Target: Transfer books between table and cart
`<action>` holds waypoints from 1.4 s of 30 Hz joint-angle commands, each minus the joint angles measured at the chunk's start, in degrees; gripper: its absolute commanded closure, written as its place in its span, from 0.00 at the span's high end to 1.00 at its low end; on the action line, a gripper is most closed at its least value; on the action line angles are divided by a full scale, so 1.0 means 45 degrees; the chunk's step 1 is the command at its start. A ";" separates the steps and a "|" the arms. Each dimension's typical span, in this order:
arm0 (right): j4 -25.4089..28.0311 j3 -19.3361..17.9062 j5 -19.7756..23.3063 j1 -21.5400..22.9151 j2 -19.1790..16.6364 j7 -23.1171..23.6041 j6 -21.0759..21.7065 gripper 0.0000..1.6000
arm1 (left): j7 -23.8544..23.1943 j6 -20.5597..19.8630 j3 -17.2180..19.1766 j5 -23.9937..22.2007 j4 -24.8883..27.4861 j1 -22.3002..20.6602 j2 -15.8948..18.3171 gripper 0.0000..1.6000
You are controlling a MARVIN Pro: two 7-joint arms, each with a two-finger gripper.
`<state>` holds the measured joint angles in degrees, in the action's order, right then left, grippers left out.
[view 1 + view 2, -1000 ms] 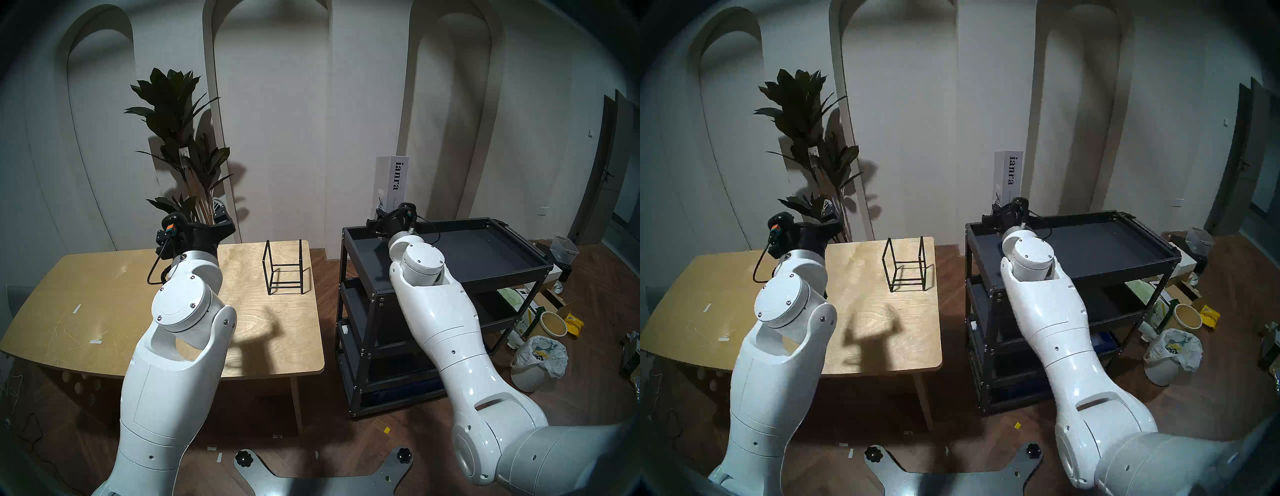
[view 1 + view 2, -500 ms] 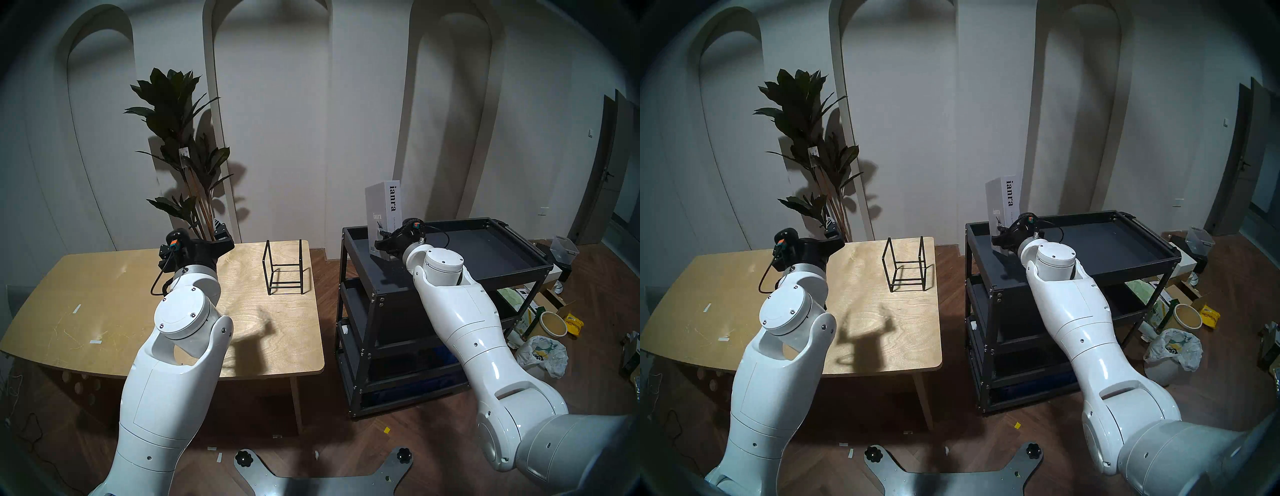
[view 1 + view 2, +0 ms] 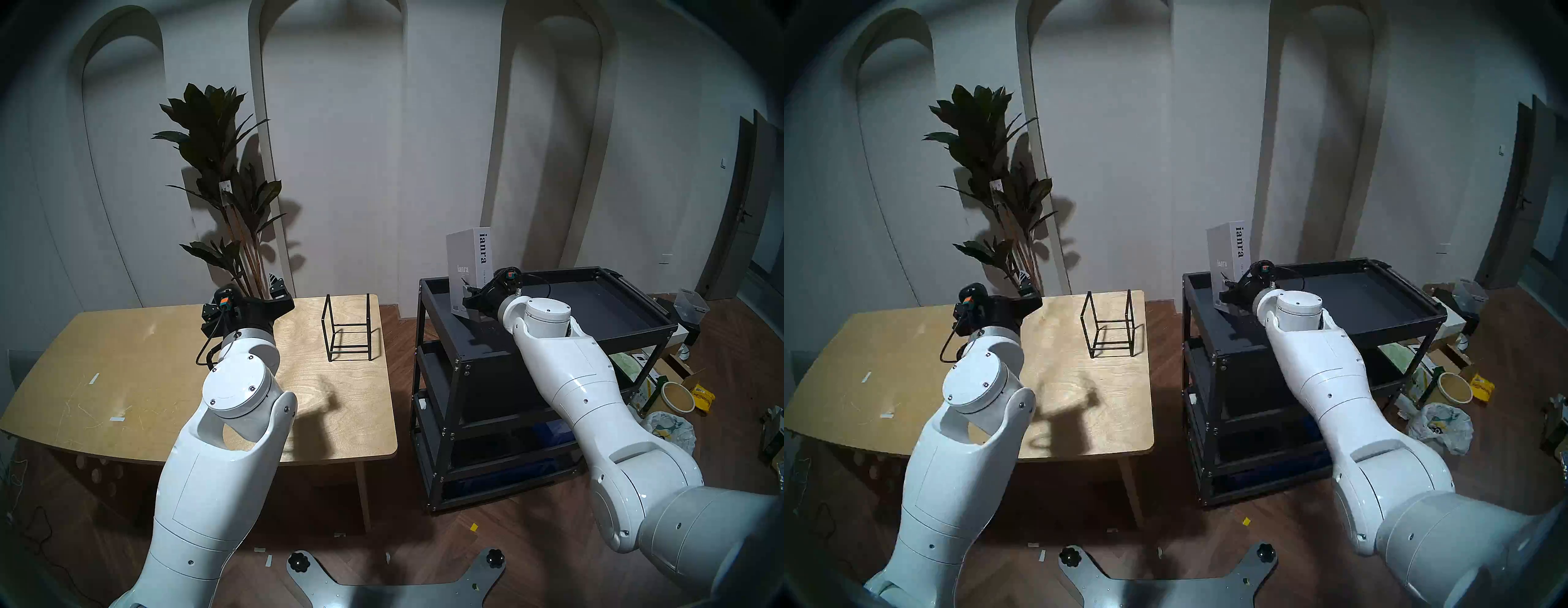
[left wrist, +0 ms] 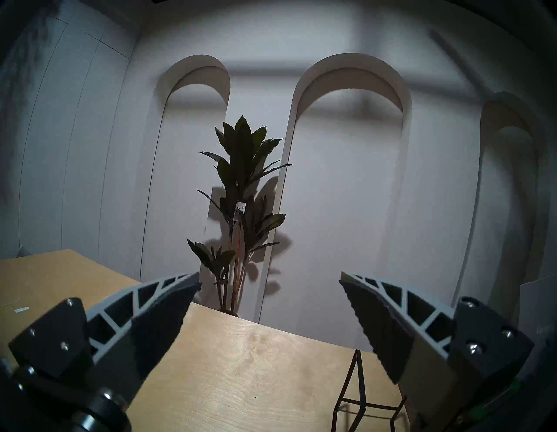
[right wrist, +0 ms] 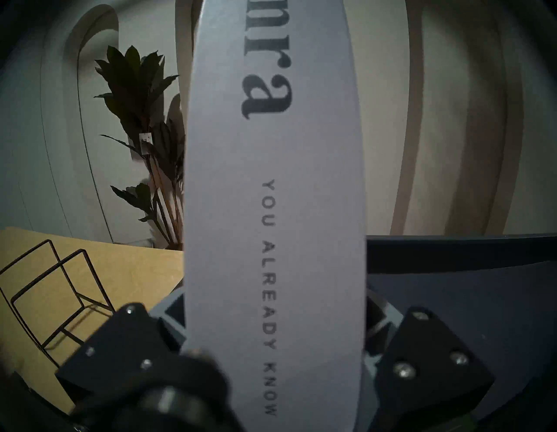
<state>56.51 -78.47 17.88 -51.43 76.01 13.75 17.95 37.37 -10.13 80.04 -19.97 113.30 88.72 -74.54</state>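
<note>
The white-grey book, now tilted over the top tray's corner, will go down upright in the cart's top tray (image 3: 462,315), beside the rim facing the table, set there by my right gripper.
A thick white-grey book (image 3: 469,271) with black "ianra" lettering stands upright, slightly tilted, over the left rear corner of the black cart's (image 3: 645,332) top tray. My right gripper (image 3: 471,302) is shut on its lower spine end, and in the right wrist view the spine (image 5: 271,211) fills the space between the fingers. I cannot tell whether the book's bottom touches the tray floor. Over the rear middle of the plywood table (image 3: 127,382), my left gripper (image 4: 269,280) hangs open and holds nothing.
A black wire stand (image 3: 348,331) sits at the table's far right corner, near the gap to the cart. A potted plant (image 3: 225,191) stands behind the table. Bags, a bucket (image 3: 679,397) and boxes litter the floor right of the cart.
My right arm has brought the book down from well above the cart into the top tray and moved it slightly farther away. The left arm has shifted slightly down, still open.
</note>
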 commanded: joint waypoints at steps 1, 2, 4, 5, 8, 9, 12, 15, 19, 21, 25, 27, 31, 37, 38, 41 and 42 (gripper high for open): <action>0.0116 0.0361 0.0024 0.0203 -0.0185 0.0180 0.1399 0.00 | 0.0160 -0.0141 -0.0037 0.0129 0.0148 -0.0421 -0.0078 1.00; 0.0282 0.0448 -0.0033 0.0092 -0.0242 0.0286 0.1589 0.00 | 0.0193 -0.0151 -0.0052 0.0127 0.0145 -0.0432 -0.0079 1.00; 0.0617 0.0764 -0.0211 -0.0237 -0.0355 0.0372 0.1816 0.00 | 0.0274 -0.0159 -0.0062 0.0102 0.0115 -0.0466 -0.0093 1.00; 0.0663 0.0784 -0.0162 -0.0308 -0.0349 0.0360 0.1929 0.00 | 0.0299 -0.0163 -0.0068 0.0094 0.0108 -0.0476 -0.0093 1.00; 0.0732 0.0825 -0.0145 -0.0461 -0.0330 0.0300 0.1956 0.00 | 0.0341 -0.0173 -0.0074 0.0082 0.0101 -0.0489 -0.0105 1.00; 0.0799 0.0815 -0.0120 -0.0528 -0.0321 0.0273 0.2040 0.00 | 0.0357 -0.0190 -0.0074 0.0062 0.0102 -0.0496 -0.0110 1.00; 0.1043 0.0786 -0.0077 -0.0758 -0.0284 0.0160 0.2241 0.00 | 0.0366 -0.0233 -0.0078 0.0001 0.0096 -0.0517 -0.0118 1.00; 0.1230 0.0802 -0.0099 -0.0989 -0.0289 0.0101 0.2352 0.00 | 0.0366 -0.0265 -0.0108 -0.0016 0.0085 -0.0545 -0.0116 1.00; 0.1254 0.0803 -0.0110 -0.1179 -0.0202 -0.0065 0.2360 0.00 | 0.0350 -0.0302 -0.0127 -0.0035 0.0047 -0.0588 -0.0114 1.00; 0.1194 0.0790 -0.0113 -0.1229 -0.0132 -0.0213 0.2294 0.00 | 0.0334 -0.0327 -0.0133 -0.0050 -0.0002 -0.0619 -0.0129 1.00; 0.1053 0.0879 -0.0228 -0.1290 -0.0020 -0.0537 0.2067 0.00 | 0.0255 -0.0421 -0.0156 -0.0068 -0.0142 -0.0671 -0.0144 1.00; 0.0822 0.0927 -0.0256 -0.1248 0.0056 -0.0647 0.1908 0.00 | 0.0247 -0.0453 -0.0148 -0.0060 -0.0208 -0.0684 -0.0161 1.00; 0.0410 0.0953 -0.0213 -0.1156 0.0249 -0.0861 0.1801 0.00 | 0.0188 -0.0475 -0.0112 -0.0073 -0.0292 -0.0700 -0.0175 1.00; 0.0114 0.0964 -0.0145 -0.1069 0.0378 -0.1000 0.1712 0.00 | 0.0085 -0.0501 -0.0041 -0.0071 -0.0366 -0.0755 -0.0157 1.00; 0.0090 0.0963 -0.0135 -0.1058 0.0388 -0.1014 0.1711 0.00 | 0.0081 -0.0500 -0.0027 -0.0065 -0.0379 -0.0761 -0.0158 1.00; 0.0013 0.0987 -0.0108 -0.1034 0.0412 -0.1046 0.1691 0.00 | 0.0044 -0.0509 0.0006 -0.0066 -0.0407 -0.0766 -0.0164 1.00; 0.0007 0.0996 -0.0096 -0.1037 0.0421 -0.1059 0.1706 0.00 | 0.0037 -0.0514 0.0014 -0.0065 -0.0411 -0.0766 -0.0169 1.00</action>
<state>58.54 -74.46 17.09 -54.89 76.74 8.89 25.10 37.82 -12.66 79.75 -20.22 110.89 86.66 -75.47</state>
